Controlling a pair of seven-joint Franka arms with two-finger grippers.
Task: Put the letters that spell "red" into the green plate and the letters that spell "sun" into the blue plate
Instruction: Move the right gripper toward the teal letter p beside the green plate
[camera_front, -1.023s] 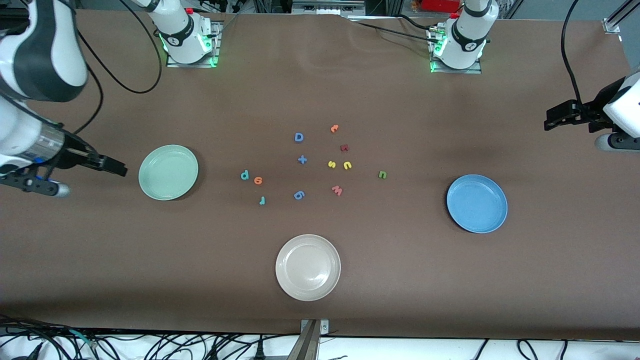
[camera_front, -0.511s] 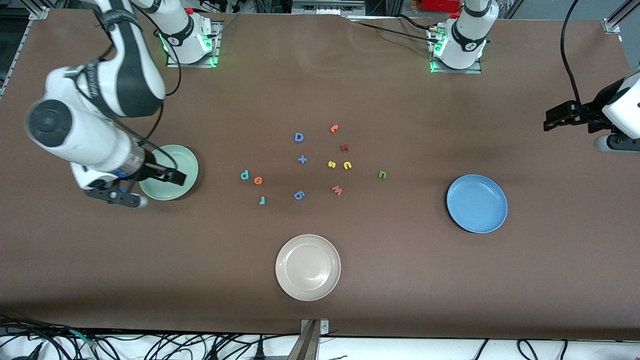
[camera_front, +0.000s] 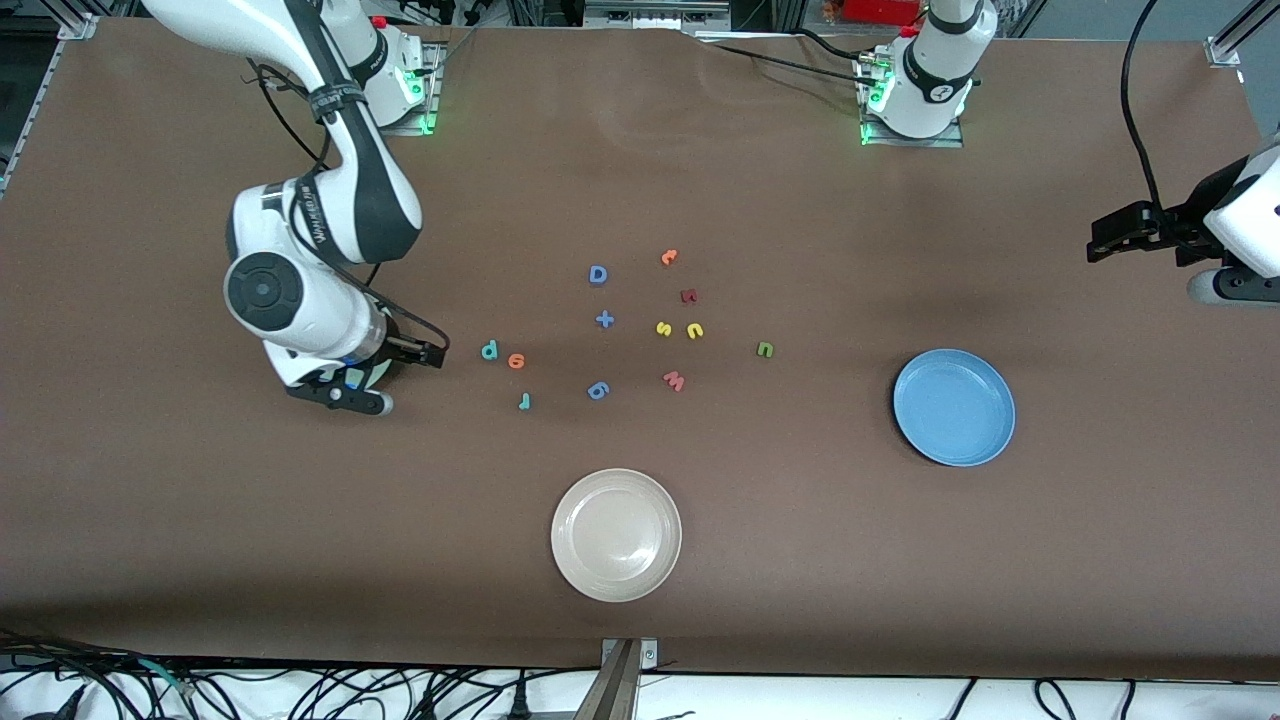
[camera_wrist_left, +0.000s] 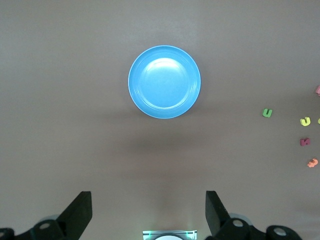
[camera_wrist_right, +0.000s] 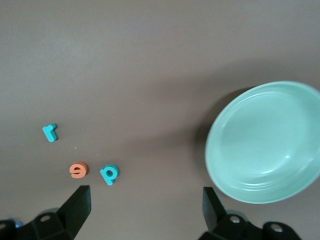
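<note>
The teal d is beside the orange e. My right gripper will go to it next and close on the d's round part (camera_front: 488, 353) (camera_wrist_right: 109, 173).
Teal d (camera_front: 489, 350), orange e (camera_front: 516, 361) and teal r (camera_front: 524, 401) lie mid-table. My right gripper (camera_front: 432, 353) hangs open and empty just beside the d, toward the right arm's end. In the front view the right arm hides the green plate, which shows in the right wrist view (camera_wrist_right: 265, 142) along with r (camera_wrist_right: 49, 132), e (camera_wrist_right: 78, 170) and d (camera_wrist_right: 109, 173). Yellow s (camera_front: 663, 328), yellow u (camera_front: 694, 330) and green n (camera_front: 765, 349) lie toward the blue plate (camera_front: 954, 407). My left gripper (camera_front: 1100, 240) waits open at the left arm's end of the table.
A beige plate (camera_front: 616, 535) sits nearer the camera than the letters. Among the letters lie a blue D (camera_front: 598, 274), a blue plus (camera_front: 604, 320), a blue piece (camera_front: 598, 390), a pink w (camera_front: 674, 380), a dark red piece (camera_front: 688, 296) and an orange piece (camera_front: 669, 257).
My right arm has swung from its end of the table across the green plate toward the teal d. The left arm and all letters have stayed put.
</note>
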